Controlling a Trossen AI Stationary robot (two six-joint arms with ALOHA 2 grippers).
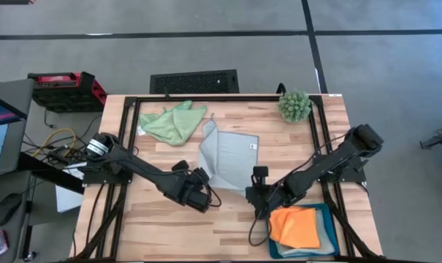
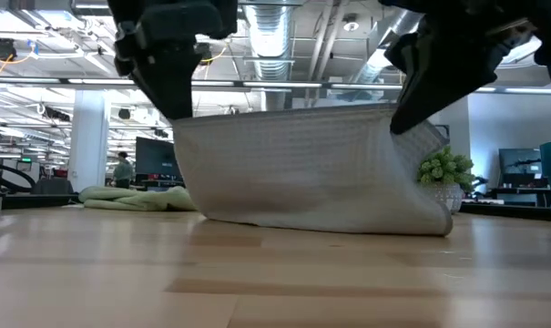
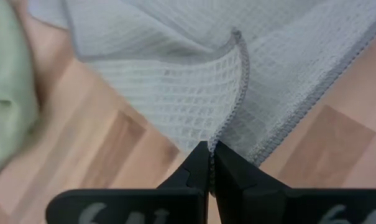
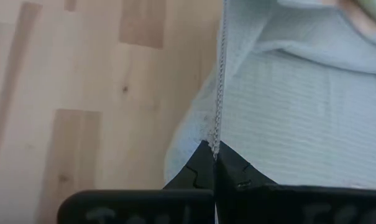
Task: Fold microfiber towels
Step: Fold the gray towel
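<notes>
The towel's side near my left gripper doubles over in a flap, so I will lower the towel's edge, retake its hemmed corner (image 3: 216, 132) and draw the towel wider before folding.
A pale blue-grey towel (image 1: 228, 155) lies mid-table, its far part on the wood and its near edge raised. My left gripper (image 1: 204, 190) and my right gripper (image 1: 256, 191) are each shut on a near corner of it. In the low view the cloth (image 2: 311, 169) hangs as a sheet between the two grippers, and its bottom fold (image 2: 330, 223) rests on the table. A light green towel (image 1: 172, 123) lies crumpled at the far left. An orange towel (image 1: 294, 225) sits on other cloths in the teal tray (image 1: 330, 237). My left gripper pinches the towel's near left corner (image 3: 224, 132) between its two fingers, on the stitched hem. The fingers slant down from the near left. The corner is lifted and the cloth falls away from it toward the table. My right gripper pinches the near right corner (image 4: 216, 140) between its two fingers, at the hemmed edge. The fingers slant down from the near right. The corner is held clear of the wood, and the upper edge (image 2: 293, 111) runs nearly taut to the other gripper.
A spiky green ball plant (image 1: 294, 106) stands at the far right corner. The teal tray fills the near right corner, close beside my right arm. Bare wood (image 1: 169, 226) stretches along the near left. A dark frame (image 1: 221, 97) borders the table.
</notes>
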